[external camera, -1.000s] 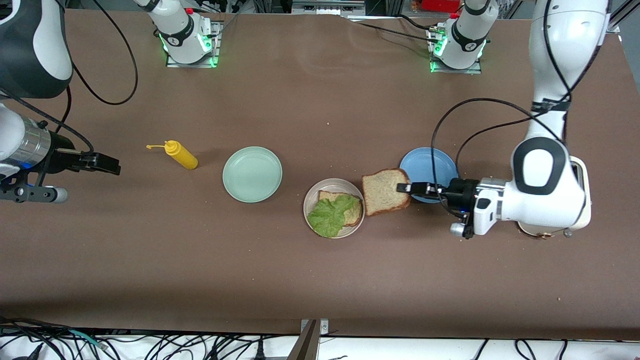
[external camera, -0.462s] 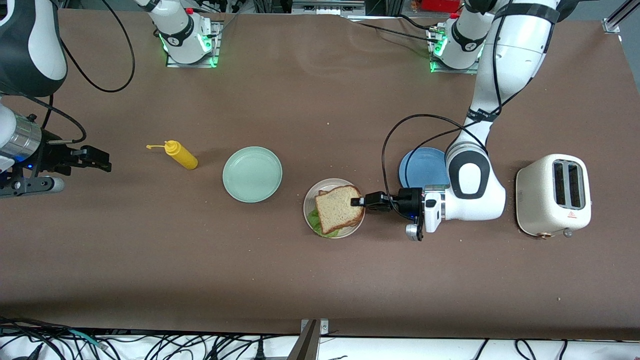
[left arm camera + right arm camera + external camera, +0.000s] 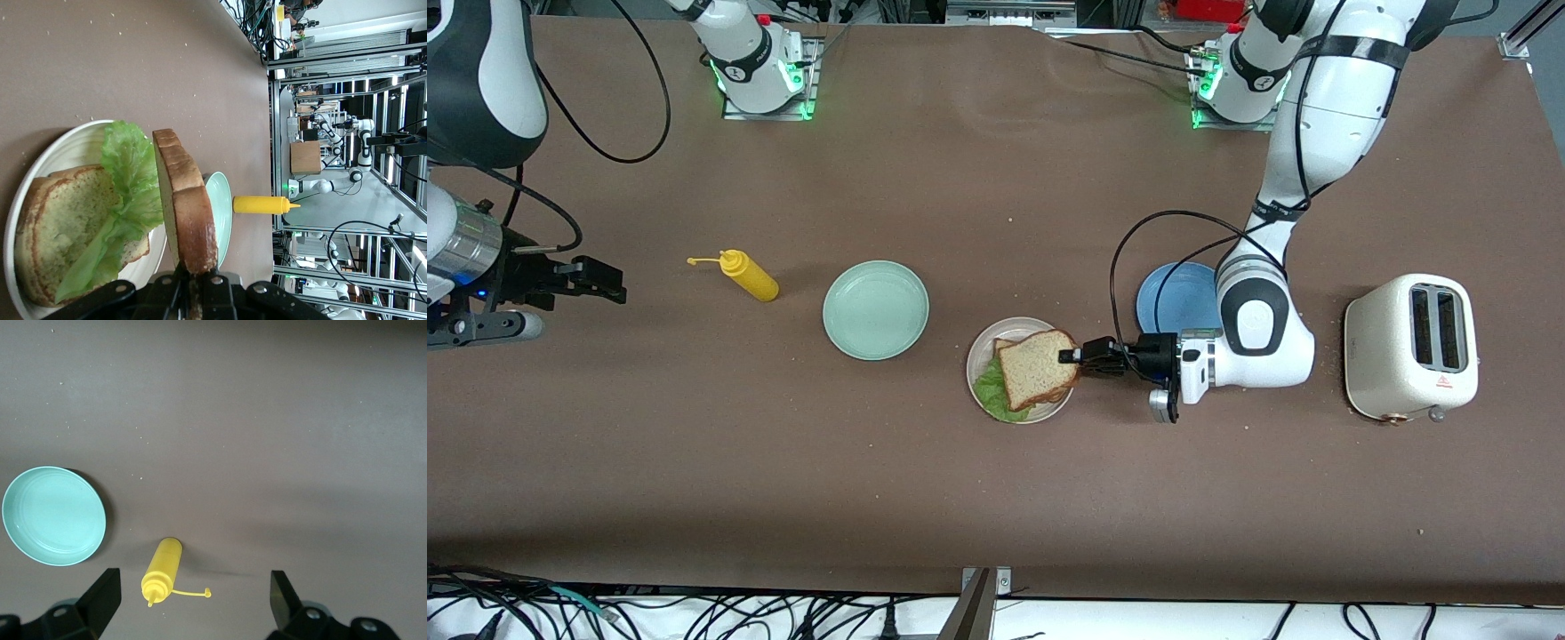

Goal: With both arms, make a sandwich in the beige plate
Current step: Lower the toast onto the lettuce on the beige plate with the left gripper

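Observation:
Next, my left gripper lets go of the second bread slice on top of the ruffled lettuce leaf (image 3: 1013, 364) (image 3: 135, 197), toward the mint-green plate.
The beige plate (image 3: 975, 356) holds one bread slice (image 3: 1003, 345) with a ruffled lettuce leaf (image 3: 991, 391) on it. My left gripper (image 3: 1072, 357) is shut on the crust edge of a second bread slice (image 3: 1036, 369), which hangs over the lettuce and plate. Whether this slice touches the lettuce I cannot tell. The left wrist view shows the held slice (image 3: 187, 200) edge-on in the left gripper (image 3: 193, 283), beside the lettuce (image 3: 130, 180), the lower slice (image 3: 60, 220) and the plate rim (image 3: 60, 143). My right gripper (image 3: 609, 280) waits open near the right arm's end of the table, its fingers (image 3: 107, 583) wide apart.
A mint-green plate (image 3: 876, 309) and a yellow squeeze bottle (image 3: 751, 276) lie between the beige plate and the right gripper. A blue plate (image 3: 1174, 298) lies under the left arm. A cream toaster (image 3: 1412, 347) stands toward the left arm's end.
The left arm carried the held slice from beside the blue plate to over the lettuce on the beige plate. The right gripper drew back slightly toward its end of the table.

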